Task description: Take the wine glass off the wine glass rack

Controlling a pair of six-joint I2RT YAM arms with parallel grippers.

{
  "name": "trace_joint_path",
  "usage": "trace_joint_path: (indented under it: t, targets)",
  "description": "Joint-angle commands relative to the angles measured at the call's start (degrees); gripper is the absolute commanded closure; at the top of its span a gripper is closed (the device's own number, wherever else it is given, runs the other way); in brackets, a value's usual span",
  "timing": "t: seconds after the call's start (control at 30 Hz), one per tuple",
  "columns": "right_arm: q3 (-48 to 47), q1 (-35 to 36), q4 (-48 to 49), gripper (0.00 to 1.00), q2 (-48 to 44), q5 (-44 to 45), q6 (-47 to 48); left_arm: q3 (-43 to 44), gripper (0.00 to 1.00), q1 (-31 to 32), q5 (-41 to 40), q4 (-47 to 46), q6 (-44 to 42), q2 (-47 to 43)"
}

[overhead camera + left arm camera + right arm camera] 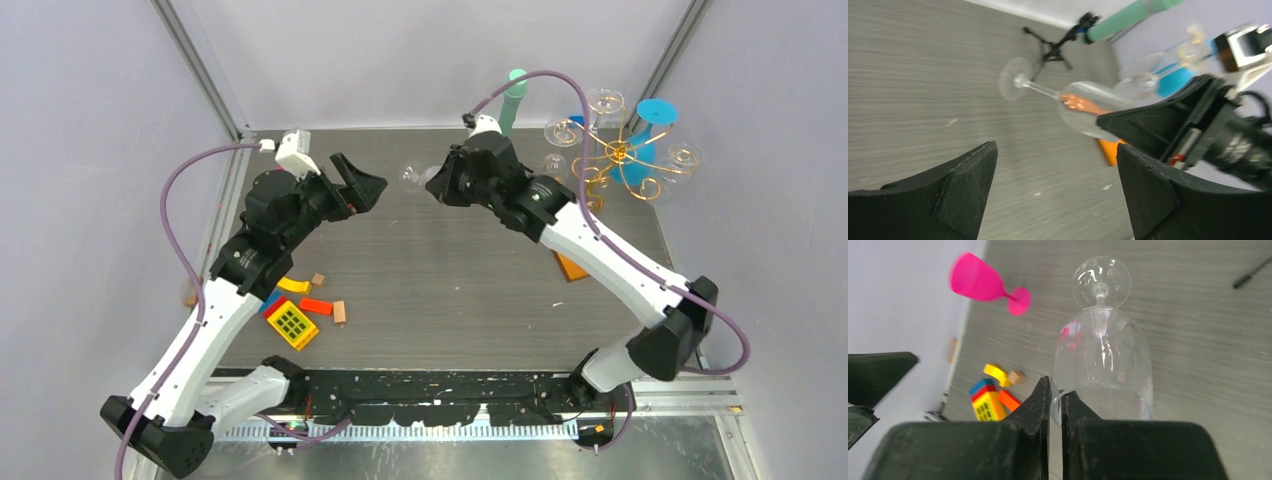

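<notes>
My right gripper is holding the wine glass. It will let go of it on the bare table (462, 243) (1184, 361) between the toy blocks and the orange base.
A clear wine glass (1100, 355) lies sideways in the air over the table, its foot pointing away from my right gripper (1055, 387), which is shut on its rim, one finger inside the bowl and one outside. In the top view the glass (410, 178) sits between my right gripper (437, 186) and my open, empty left gripper (362, 186). The left wrist view shows the glass (1088, 107) ahead of my open left gripper (1055, 150). The gold wire rack (620, 155) stands at the back right and holds several other clear glasses.
A mint-green cylinder (515, 95) on a black tripod (1053, 47) stands at the back. A blue goblet (655, 112) is by the rack. An orange block (572, 266) shows under my right arm. Coloured toy blocks (295, 318) lie front left. A pink goblet (983, 282) stands near the left edge.
</notes>
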State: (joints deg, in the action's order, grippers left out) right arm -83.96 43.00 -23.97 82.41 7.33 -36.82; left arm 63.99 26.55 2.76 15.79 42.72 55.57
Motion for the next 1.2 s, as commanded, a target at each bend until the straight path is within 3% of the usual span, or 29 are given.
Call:
trace_joint_path:
  t: [0.0, 0.1, 0.3, 0.57, 0.77, 1.17]
  targets:
    - [-14.0, 1.1, -19.4, 1.00, 5.8, 5.3, 6.5, 5.4, 0.08, -0.3, -6.9, 15.3, -16.1, 1.6]
    - [-20.7, 1.3, -29.2, 1.00, 11.1, 7.3, 8.7, 7.8, 0.08, -0.4, -7.2, 18.9, -18.8, 3.7]
    - [-30.2, 1.3, -39.3, 1.00, 20.3, 10.2, 13.2, 7.9, 0.07, -0.4, -5.4, 20.3, -20.4, 5.9]
    - [-38.0, -1.5, -44.4, 1.00, 30.4, 2.7, 16.2, 7.9, 0.07, -1.0, -6.0, 22.2, -22.7, 7.4]
    - [-39.5, -4.7, -47.0, 0.99, 32.7, -0.4, 16.6, 8.1, 0.06, -1.6, -5.8, 22.7, -23.5, 8.1]
    - [-37.5, -8.2, -49.2, 0.89, 32.5, -6.2, 21.5, 9.2, 0.06, -1.8, -3.6, 22.8, -23.6, 9.8]
